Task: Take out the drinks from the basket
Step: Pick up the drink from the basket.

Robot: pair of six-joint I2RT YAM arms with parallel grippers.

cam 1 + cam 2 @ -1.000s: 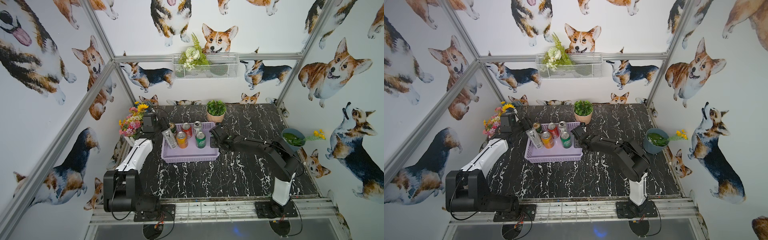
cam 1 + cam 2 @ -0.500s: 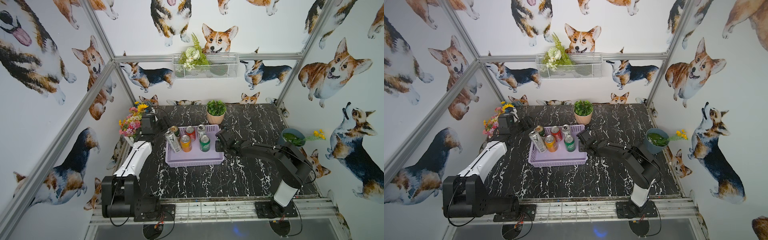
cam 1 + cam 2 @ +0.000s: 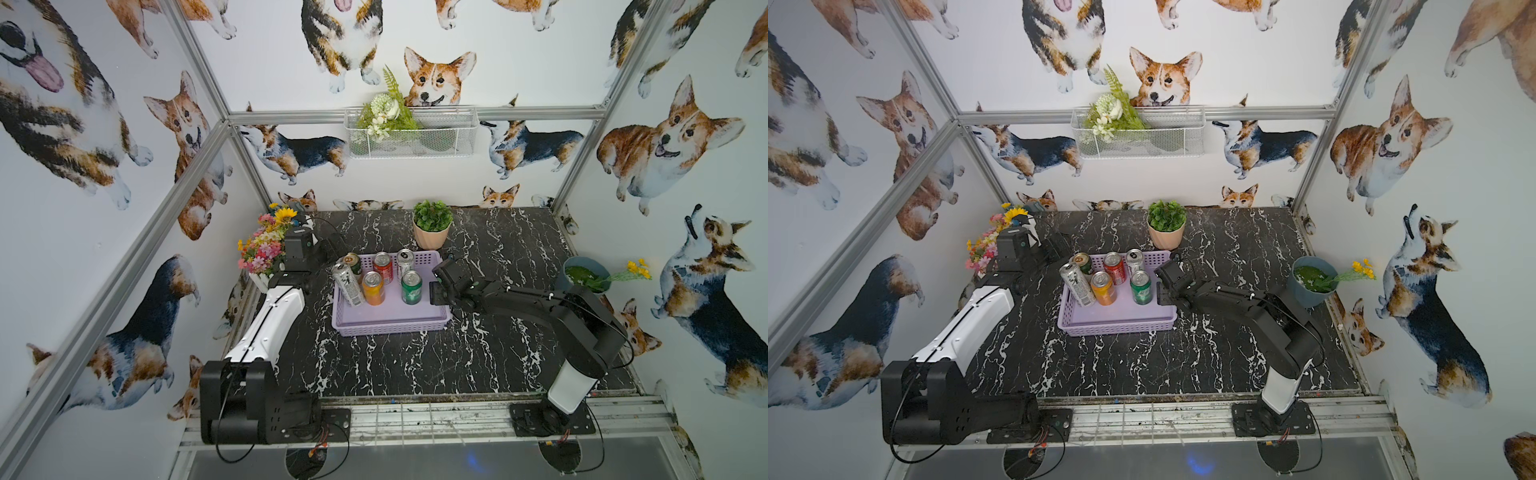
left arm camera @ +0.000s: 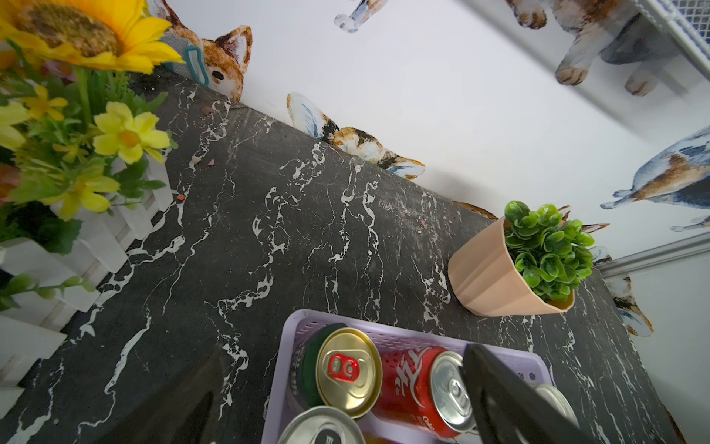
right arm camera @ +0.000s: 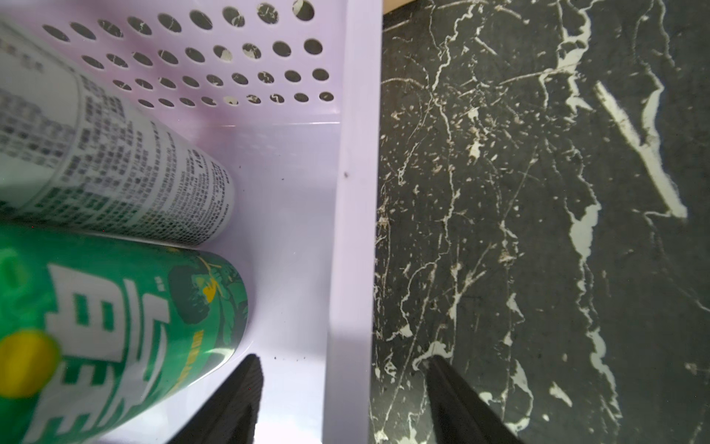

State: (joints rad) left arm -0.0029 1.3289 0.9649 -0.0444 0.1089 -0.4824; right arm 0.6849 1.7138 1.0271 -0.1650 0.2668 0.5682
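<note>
The leaning slim silver can, just beside the orange can in the lavender basket, will be gripped on its upper part (image 3: pixel 344 276) (image 4: pixel 322 430) by my left gripper.
The lavender basket (image 3: pixel 390 326) (image 3: pixel 1117 326) sits mid-table and holds several upright drinks: a green-and-gold can (image 3: pixel 353 262) (image 4: pixel 347 371), a red can (image 3: pixel 382 266) (image 4: pixel 418 388), a silver can (image 3: pixel 405 259), a leaning slim silver can (image 3: pixel 347 282), an orange can (image 3: pixel 372 286) and a green can (image 3: pixel 411 286) (image 5: pixel 115 326). My left gripper (image 4: pixel 344 351) is open wide at the basket's far left corner, one finger over the table and one over the cans. My right gripper (image 5: pixel 342 361) (image 3: pixel 438 291) is open astride the basket's right wall (image 5: pixel 353 230), holding nothing.
A peach pot with a green plant (image 3: pixel 432 232) stands just behind the basket. A white flower box (image 3: pixel 266 245) is beside my left wrist, at the table's left edge. A blue-grey pot with yellow flowers (image 3: pixel 582 276) stands at the right edge. A white wire basket (image 3: pixel 411 137) hangs on the back wall.
The basket with its cans has slid a little to the right. Both grippers have opened; the right one has let go of the basket's right wall.
</note>
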